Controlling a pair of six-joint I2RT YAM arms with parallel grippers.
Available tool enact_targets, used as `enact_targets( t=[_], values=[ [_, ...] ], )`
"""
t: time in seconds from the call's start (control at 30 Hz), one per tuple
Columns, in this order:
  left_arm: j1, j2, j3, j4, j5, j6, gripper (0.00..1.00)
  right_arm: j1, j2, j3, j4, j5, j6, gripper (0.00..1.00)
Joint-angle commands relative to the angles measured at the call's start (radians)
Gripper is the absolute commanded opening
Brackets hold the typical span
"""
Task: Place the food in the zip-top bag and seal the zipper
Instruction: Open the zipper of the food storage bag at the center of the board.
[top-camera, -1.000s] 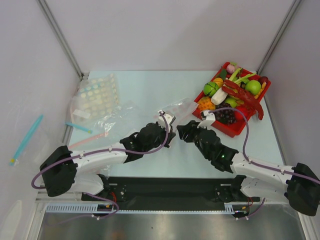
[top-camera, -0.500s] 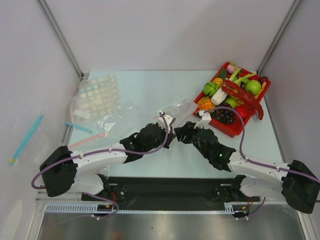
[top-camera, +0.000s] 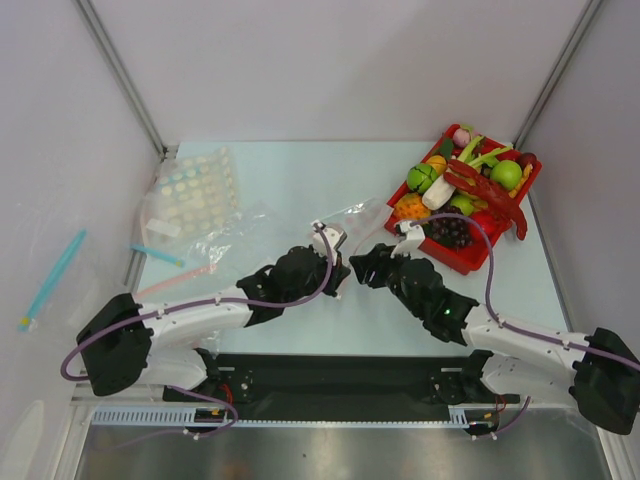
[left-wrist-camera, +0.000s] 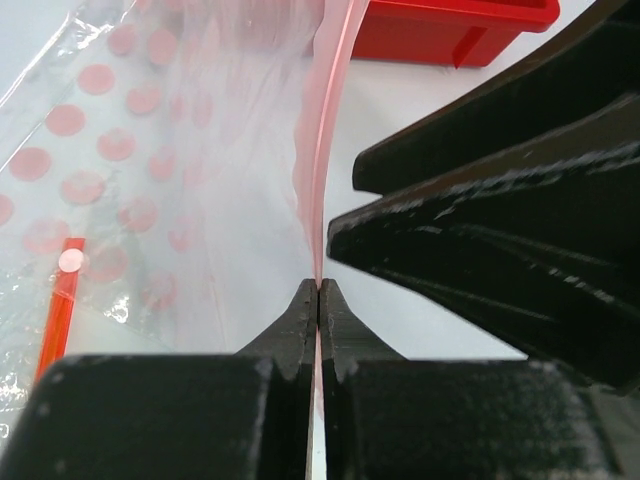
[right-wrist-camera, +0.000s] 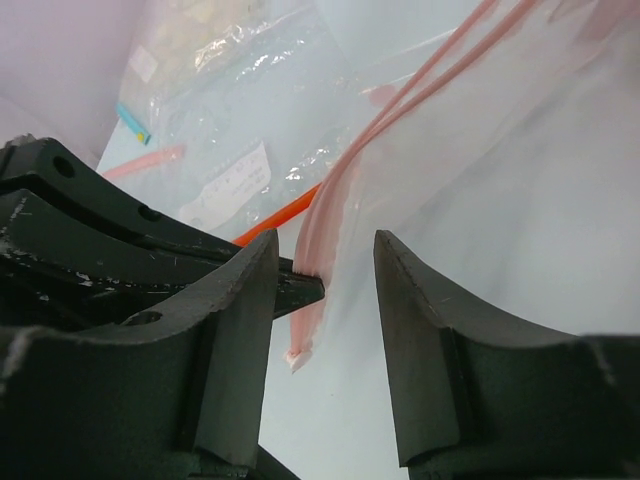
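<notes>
The zipper's pink edges run close together into my left gripper, so next my right gripper pinches the nearer edge (right-wrist-camera: 332, 222) and pulls the bag open before food is added.
The clear zip-top bag (top-camera: 357, 216) lies mid-table, and its pale pink zipper (left-wrist-camera: 326, 170) runs away from my left gripper. My left gripper (top-camera: 338, 276) is shut on the zipper's near end (left-wrist-camera: 319, 292). My right gripper (top-camera: 362, 268) is open. Its fingers straddle that same zipper end (right-wrist-camera: 318, 240) and the left fingertip without touching the strip. The red crayfish (top-camera: 487, 192), the purple grape bunch (top-camera: 455, 233) and a red ball-like fruit (top-camera: 484, 222) lie in the red tray (top-camera: 452, 262). I cannot see any food in the bag.
A clear bag with pastel dots (top-camera: 195, 188) and a bag with a blue strip (top-camera: 156, 254) lie at the left, with an orange-pink strip (top-camera: 180, 281) in front. The red tray holds several other toy foods at the right. A cyan stick (top-camera: 50, 275) lies beyond the left rail.
My right gripper has moved a little left, closing in on the zipper end that my left gripper holds. The left gripper and the bag have barely moved.
</notes>
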Motion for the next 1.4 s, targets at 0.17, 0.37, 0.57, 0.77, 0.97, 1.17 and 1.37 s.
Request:
enact_targets(
  t=[0.17,0.37,0.57,0.77,0.97,1.17,1.37],
  values=[
    [0.007,-0.058,-0.016,0.066,0.052,-0.016,0.00,-0.039,-0.027,-0.007,0.044,-0.071,-0.021,0.50],
    [0.007,-0.075,-0.030,0.084,0.077,-0.024,0.00,-0.059,-0.012,-0.003,0.050,-0.129,-0.023,0.49],
    [0.007,-0.078,-0.033,0.091,0.089,-0.024,0.00,-0.063,-0.006,-0.003,0.052,-0.143,-0.021,0.49],
    [0.006,-0.065,-0.020,0.077,0.088,-0.004,0.00,-0.065,0.011,0.007,0.049,-0.157,-0.032,0.49],
    [0.005,-0.062,-0.013,0.066,0.085,0.009,0.00,-0.057,0.049,0.057,-0.045,-0.062,-0.012,0.42],
    [-0.001,-0.026,0.016,0.039,0.085,0.016,0.00,-0.055,0.049,0.073,-0.091,0.017,0.000,0.29],
    [-0.009,0.007,0.031,0.029,0.082,0.013,0.00,-0.057,0.039,0.071,-0.103,0.030,0.007,0.07]
  ],
)
